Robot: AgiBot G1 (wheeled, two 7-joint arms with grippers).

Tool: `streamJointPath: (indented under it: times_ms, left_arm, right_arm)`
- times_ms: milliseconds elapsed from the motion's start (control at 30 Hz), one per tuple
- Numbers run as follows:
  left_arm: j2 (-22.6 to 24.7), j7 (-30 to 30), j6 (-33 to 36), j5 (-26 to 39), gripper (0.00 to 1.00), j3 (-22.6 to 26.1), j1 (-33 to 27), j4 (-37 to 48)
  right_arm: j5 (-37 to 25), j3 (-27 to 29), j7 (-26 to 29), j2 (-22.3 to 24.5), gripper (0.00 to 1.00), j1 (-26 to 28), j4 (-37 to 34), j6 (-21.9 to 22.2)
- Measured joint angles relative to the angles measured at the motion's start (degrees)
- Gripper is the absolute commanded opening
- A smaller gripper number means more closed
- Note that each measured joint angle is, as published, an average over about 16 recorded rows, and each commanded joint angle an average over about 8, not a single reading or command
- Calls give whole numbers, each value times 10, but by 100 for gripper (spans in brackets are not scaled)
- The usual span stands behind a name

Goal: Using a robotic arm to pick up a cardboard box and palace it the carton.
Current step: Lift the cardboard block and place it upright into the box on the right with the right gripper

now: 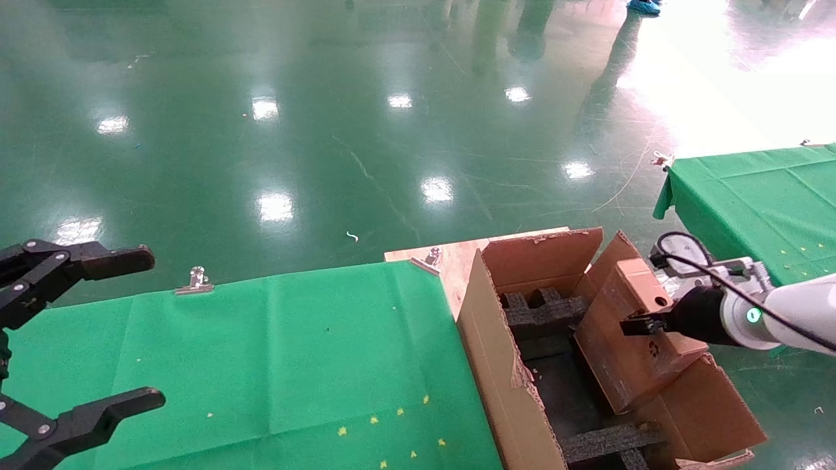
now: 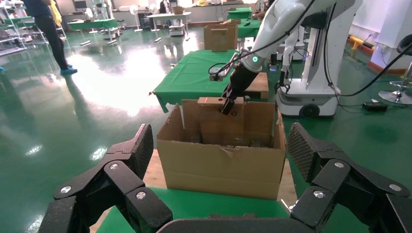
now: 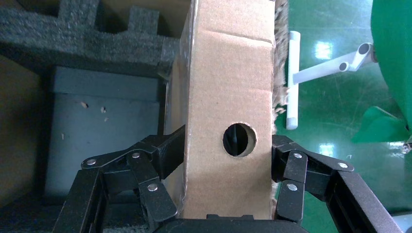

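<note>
The robot's right gripper needs to set the cardboard box down between the black foam blocks, against the carton's side [image 1: 601,376] beside the white arm.
My right gripper [image 1: 637,324], on the white arm with the teal ring, is shut on the small cardboard box [image 1: 627,339]. I hold the box tilted on edge, partly down inside the open carton [image 1: 503,378] at its right side. In the right wrist view the box [image 3: 228,97] with its round hole sits between my black fingers [image 3: 160,155], above black foam blocks [image 3: 82,39]. In the left wrist view the box [image 2: 221,127] stands in the carton [image 2: 223,167]. My left gripper [image 1: 91,333] is open and empty over the green table at the left.
The carton stands on a wooden board [image 1: 450,258] beside the green-clothed table [image 1: 274,365]. Metal clips [image 1: 194,282] hold the cloth. Another green table [image 1: 757,202] is at the right. A glossy green floor lies beyond.
</note>
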Motion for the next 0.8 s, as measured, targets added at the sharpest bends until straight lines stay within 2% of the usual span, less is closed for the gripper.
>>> streamJointPath:
  times_ms: [567, 800]
  left_arm:
    - [0, 0, 0, 0, 100, 0, 0, 0]
    - [0, 0, 0, 0, 100, 0, 0, 0]
  right_arm:
    - [-145, 7, 175, -28, 0, -85, 0, 20]
    - [-179, 10, 222, -35, 0, -112, 2, 24]
